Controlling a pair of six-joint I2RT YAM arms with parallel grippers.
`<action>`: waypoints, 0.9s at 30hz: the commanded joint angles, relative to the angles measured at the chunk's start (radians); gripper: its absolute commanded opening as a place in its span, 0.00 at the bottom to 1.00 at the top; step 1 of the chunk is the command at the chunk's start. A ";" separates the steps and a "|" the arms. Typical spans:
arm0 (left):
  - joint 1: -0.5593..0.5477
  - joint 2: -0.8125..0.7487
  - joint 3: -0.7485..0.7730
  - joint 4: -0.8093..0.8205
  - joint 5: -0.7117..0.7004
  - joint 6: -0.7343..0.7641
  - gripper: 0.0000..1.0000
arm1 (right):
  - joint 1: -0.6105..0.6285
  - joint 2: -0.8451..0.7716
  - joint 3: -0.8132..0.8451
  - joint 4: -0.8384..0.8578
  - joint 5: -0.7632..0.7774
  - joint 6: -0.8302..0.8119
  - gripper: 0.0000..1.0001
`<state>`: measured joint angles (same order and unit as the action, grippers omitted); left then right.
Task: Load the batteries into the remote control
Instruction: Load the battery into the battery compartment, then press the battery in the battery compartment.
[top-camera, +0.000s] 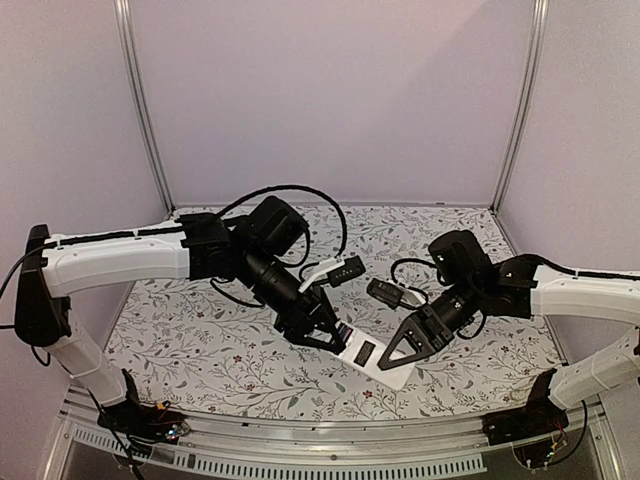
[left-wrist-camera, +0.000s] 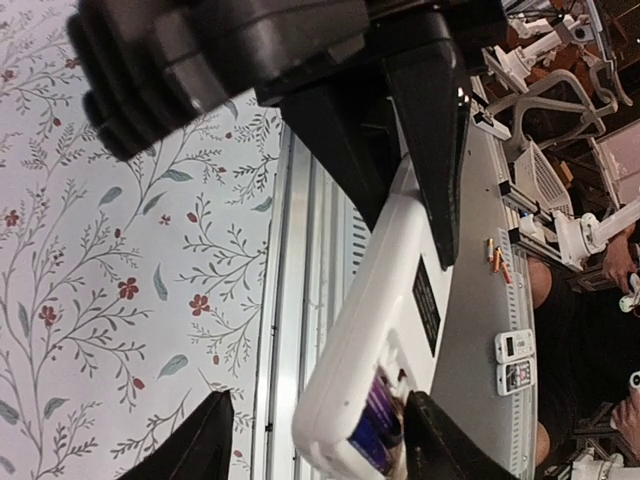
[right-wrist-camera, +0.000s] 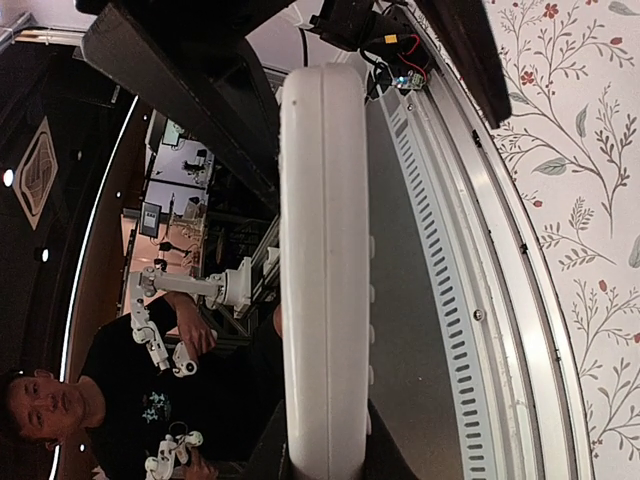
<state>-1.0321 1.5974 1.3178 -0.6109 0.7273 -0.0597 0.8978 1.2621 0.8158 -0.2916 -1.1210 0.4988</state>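
I need to back my left gripper off, turn it and take the remote control by its side edges (left-wrist-camera: 352, 365), because one of that gripper's fingers lies over the remote control's battery hollow.
The white remote control (top-camera: 378, 362) hangs over the table's front edge with its back up. My right gripper (top-camera: 390, 356) is shut on one end. In the right wrist view the remote (right-wrist-camera: 322, 250) is edge-on, pinched between the two fingers (right-wrist-camera: 262, 452) at the bottom. In the left wrist view its other end (left-wrist-camera: 385, 290) shows the recess with a purple-blue battery (left-wrist-camera: 372, 436) lying in it. My left gripper (left-wrist-camera: 315, 452) straddles that end, open. Its right finger (left-wrist-camera: 445, 450) touches the recess by the battery. Its left finger (left-wrist-camera: 190, 448) stands clear of the remote.
A floral cloth (top-camera: 200, 340) covers the table, and a slotted metal rail (left-wrist-camera: 290, 250) runs along its front edge under the remote. Beyond the edge, a grey bench holds two small remotes (left-wrist-camera: 515, 360). A person (right-wrist-camera: 60, 400) sits behind other equipment.
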 joint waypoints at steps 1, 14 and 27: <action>0.016 -0.029 -0.015 0.080 -0.043 -0.054 0.64 | 0.010 -0.015 0.053 0.005 -0.011 -0.049 0.00; 0.027 -0.034 -0.036 0.120 -0.052 -0.125 0.52 | 0.010 0.010 0.106 -0.128 0.020 -0.156 0.00; 0.062 -0.009 -0.048 0.136 -0.037 -0.184 0.32 | 0.010 -0.001 0.132 -0.200 0.055 -0.207 0.00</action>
<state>-0.9981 1.5570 1.2785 -0.4786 0.7258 -0.2314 0.8963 1.2655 0.9092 -0.4633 -1.0279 0.3435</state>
